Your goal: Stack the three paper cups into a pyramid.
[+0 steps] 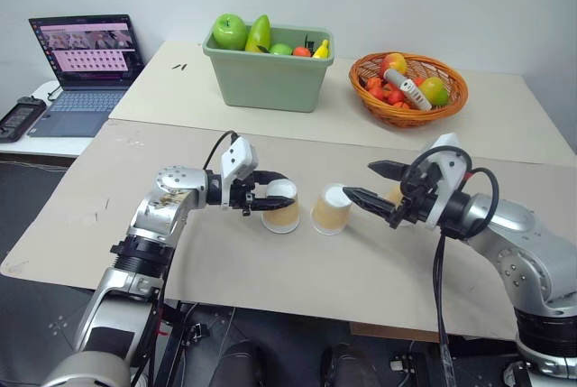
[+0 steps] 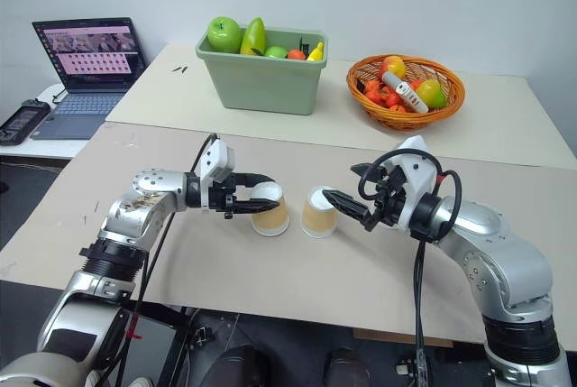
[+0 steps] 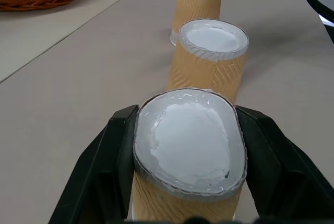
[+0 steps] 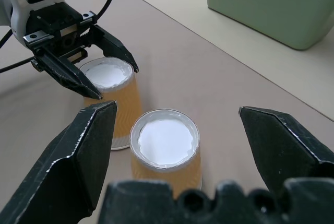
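Observation:
The paper cup in my left gripper, now upside down in the row, will be let go on the tan table, close up [image 1: 290, 223] [image 3: 184, 200] against the middle cup.
Three paper cups stand upside down in a row on the tan table [image 1: 180, 252]. My left gripper [image 1: 275, 192] is shut on the left cup [image 1: 285, 216], its black fingers [image 3: 112, 156] pressing the white base into an oval. The middle cup [image 1: 331, 210] stands free just to its right. My right gripper [image 1: 360, 180] hangs open beside the middle cup, with nothing between its fingers [image 4: 83, 145]. The third cup [image 3: 197, 2] stands at the far end of the row, partly hidden behind the right gripper in the head views.
A green bin [image 1: 266, 80] of toy fruit and an orange wicker basket [image 1: 451, 103] of fruit stand on the far table. A laptop [image 1: 86, 71] is open at the far left. The table's front edge runs well below the cups.

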You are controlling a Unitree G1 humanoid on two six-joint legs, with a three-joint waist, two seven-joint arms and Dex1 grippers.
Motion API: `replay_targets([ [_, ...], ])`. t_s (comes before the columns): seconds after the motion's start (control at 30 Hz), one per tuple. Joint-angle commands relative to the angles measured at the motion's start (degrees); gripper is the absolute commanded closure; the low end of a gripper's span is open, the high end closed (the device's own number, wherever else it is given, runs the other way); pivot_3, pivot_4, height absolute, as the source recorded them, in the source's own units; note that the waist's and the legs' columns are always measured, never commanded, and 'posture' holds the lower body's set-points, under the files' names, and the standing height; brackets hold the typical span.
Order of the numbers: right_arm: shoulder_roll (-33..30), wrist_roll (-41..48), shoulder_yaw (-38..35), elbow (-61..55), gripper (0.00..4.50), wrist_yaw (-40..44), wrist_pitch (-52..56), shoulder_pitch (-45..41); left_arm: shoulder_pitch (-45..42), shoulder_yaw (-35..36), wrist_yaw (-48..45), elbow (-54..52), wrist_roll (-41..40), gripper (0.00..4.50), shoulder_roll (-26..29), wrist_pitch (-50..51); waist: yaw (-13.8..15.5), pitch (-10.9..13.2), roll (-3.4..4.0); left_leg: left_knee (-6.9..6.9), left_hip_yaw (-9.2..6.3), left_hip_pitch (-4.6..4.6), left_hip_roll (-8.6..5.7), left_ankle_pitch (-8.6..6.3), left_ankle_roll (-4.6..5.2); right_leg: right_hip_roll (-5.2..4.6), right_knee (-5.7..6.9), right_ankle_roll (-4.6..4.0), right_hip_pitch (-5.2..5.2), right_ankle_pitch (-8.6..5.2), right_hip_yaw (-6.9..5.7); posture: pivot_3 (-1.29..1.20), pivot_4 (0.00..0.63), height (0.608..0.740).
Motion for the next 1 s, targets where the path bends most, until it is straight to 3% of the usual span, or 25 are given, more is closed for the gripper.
replay_targets([
  [0.03, -1.08, 1.58, -3.18, -2.09, 0.1, -0.65, 0.54, -0.61, -0.64, -2.52, -0.67, 2.63, 2.56, 2.12, -0.92, -2.38, 0.09, 0.0, 0.0, 0.0, -0.01, 0.01, 0.0, 0.0, 0.01, 0.0, 0.0, 0.0, 0.01, 0.0, 0.0, 0.0, 0.15, 0.74],
  [0.87, -1.97, 3.74, -5.72, -4.91, 0.1, -2.8, 2.4, 1.34, -4.37, -3.3, 0.52, 11.36, 6.76, 2.12, -5.15, -9.49, 0.85, -0.01, 0.02, 0.0, -0.2, 0.41, 0.03, -0.11, 0.25, -0.04, -0.51, 0.1, 0.72, 0.08, -0.04, 0.0, 0.15, 0.74],
  [0.93, -2.01, 3.79, -5.64, -4.93, 0.1, -2.69, 2.32, 1.41, -4.16, -3.18, 0.4, 11.06, 6.48, 1.17, -5.2, -9.54, 0.87, -0.01, 0.02, 0.0, -0.2, 0.41, 0.03, -0.11, 0.25, -0.04, -0.52, 0.1, 0.72, 0.08, -0.04, 0.0, 0.15, 0.74],
  [1.0, -2.08, 3.81, -5.56, -4.88, 0.1, -2.53, 2.31, 1.44, -3.95, -3.05, 0.56, 10.5, 6.5, 0.57, -5.17, -9.56, 0.72, -0.01, 0.01, 0.0, -0.19, 0.41, 0.02, -0.11, 0.25, -0.04, -0.52, 0.1, 0.71, 0.08, -0.04, 0.0, 0.15, 0.74],
])
